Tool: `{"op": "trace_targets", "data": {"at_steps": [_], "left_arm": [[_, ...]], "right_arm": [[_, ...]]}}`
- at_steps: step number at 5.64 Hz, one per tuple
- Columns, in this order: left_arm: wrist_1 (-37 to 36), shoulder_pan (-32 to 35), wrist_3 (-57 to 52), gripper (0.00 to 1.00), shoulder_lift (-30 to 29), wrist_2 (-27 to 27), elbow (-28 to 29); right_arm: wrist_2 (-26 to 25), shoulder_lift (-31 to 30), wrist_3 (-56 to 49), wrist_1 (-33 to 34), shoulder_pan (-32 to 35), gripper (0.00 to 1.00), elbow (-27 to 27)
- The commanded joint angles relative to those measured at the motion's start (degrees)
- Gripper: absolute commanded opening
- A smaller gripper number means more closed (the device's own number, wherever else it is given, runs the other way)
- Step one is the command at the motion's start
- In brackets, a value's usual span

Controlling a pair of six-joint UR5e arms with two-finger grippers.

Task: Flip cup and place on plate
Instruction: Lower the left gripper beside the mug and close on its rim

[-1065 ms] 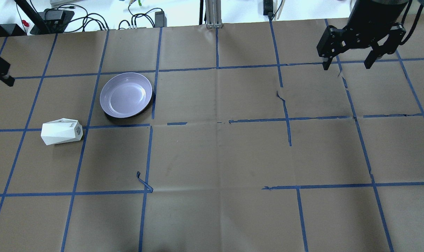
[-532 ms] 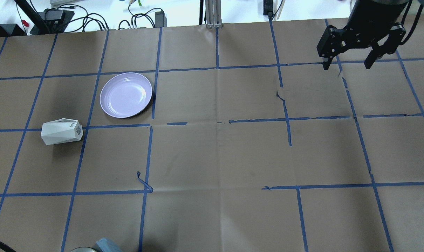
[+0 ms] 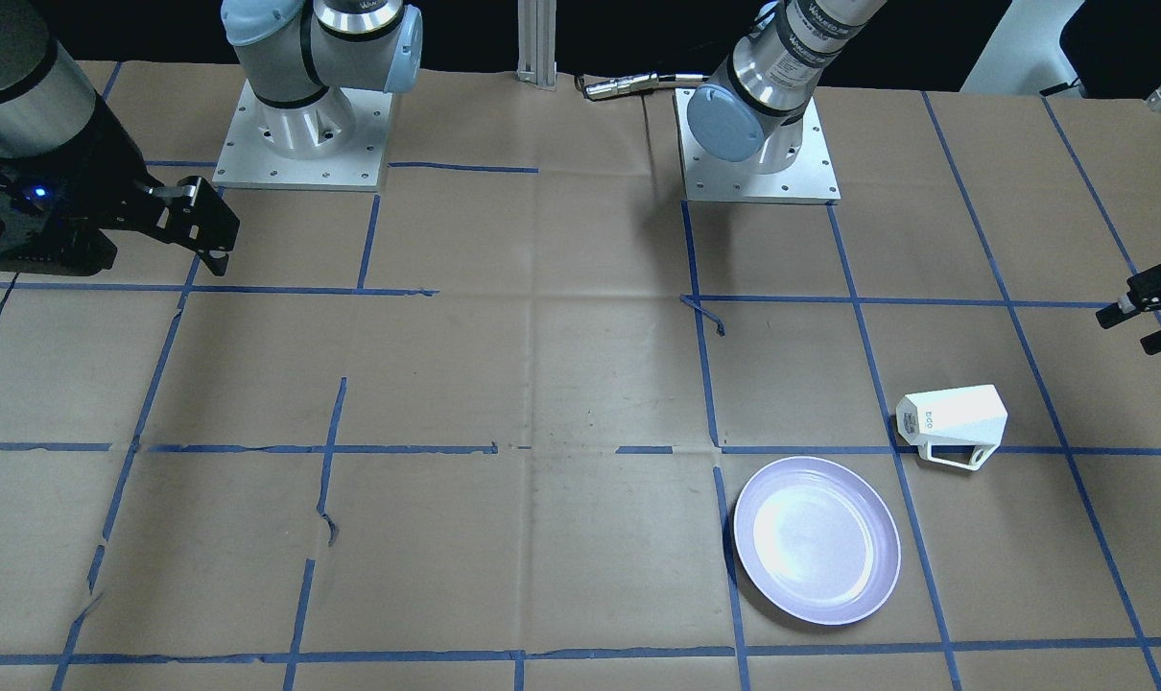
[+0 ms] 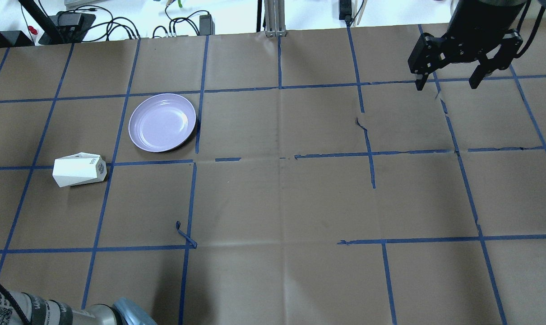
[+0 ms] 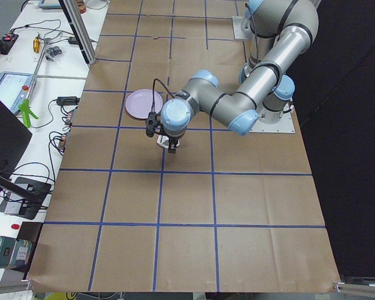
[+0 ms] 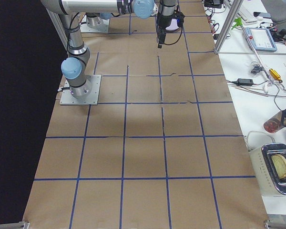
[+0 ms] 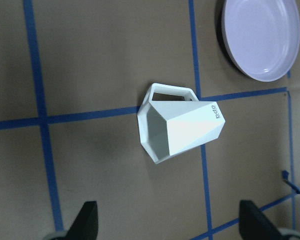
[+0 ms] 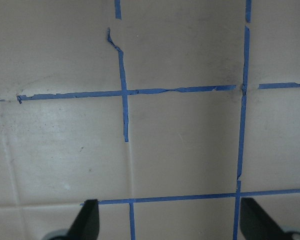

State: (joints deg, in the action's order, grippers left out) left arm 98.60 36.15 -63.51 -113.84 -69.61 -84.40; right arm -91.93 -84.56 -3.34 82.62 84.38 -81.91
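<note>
Next, my left gripper will go to the cup's rim [image 3: 1001, 399] [image 7: 168, 138] at its opening, on the cup's upper side away from the handle, and close there.
The white faceted cup [image 4: 79, 170] lies on its side on the brown paper, mouth towards the table's left end, handle on the far side. It also shows in the front view [image 3: 955, 422] and the left wrist view [image 7: 182, 132]. The lavender plate [image 4: 162, 123] sits empty a little beyond and to the right of it, also in the front view [image 3: 817, 540]. My left gripper [image 3: 1137, 328] hovers open and empty out past the cup's mouth; its fingertips [image 7: 89, 220] show wide apart. My right gripper [image 4: 446, 83] hangs open and empty over the far right.
Blue tape lines grid the paper, with a loose curl of tape [image 4: 186, 237] nearer the robot than the cup. My left arm's elbow [image 4: 119, 313] shows at the bottom left. Cables and power bricks [image 4: 119, 25] lie beyond the far edge.
My left gripper has left the upper left of the overhead view and now just shows lower on the left edge. The left elbow has come in at the bottom left. The shadow on the plate is gone.
</note>
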Motion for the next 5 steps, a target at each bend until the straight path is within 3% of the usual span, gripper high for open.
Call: {"op": "trace_targets", "data": {"at_steps": [1, 3, 5], "left_arm": [[8.1, -2.0, -6.2, 0.98, -9.6, 6.9, 0.0], [12.3, -2.0, -13.8, 0.97, -15.5, 9.6, -0.1], [18.3, -1.9, -16.1, 0.97, -17.5, 13.3, 0.0]], "right_arm": [[0.0, 0.0, 0.0, 0.0, 0.0, 1.00, 0.0], [0.0, 0.0, 0.0, 0.0, 0.0, 1.00, 0.0], [0.0, 0.0, 0.0, 0.0, 0.0, 1.00, 0.0]]}}
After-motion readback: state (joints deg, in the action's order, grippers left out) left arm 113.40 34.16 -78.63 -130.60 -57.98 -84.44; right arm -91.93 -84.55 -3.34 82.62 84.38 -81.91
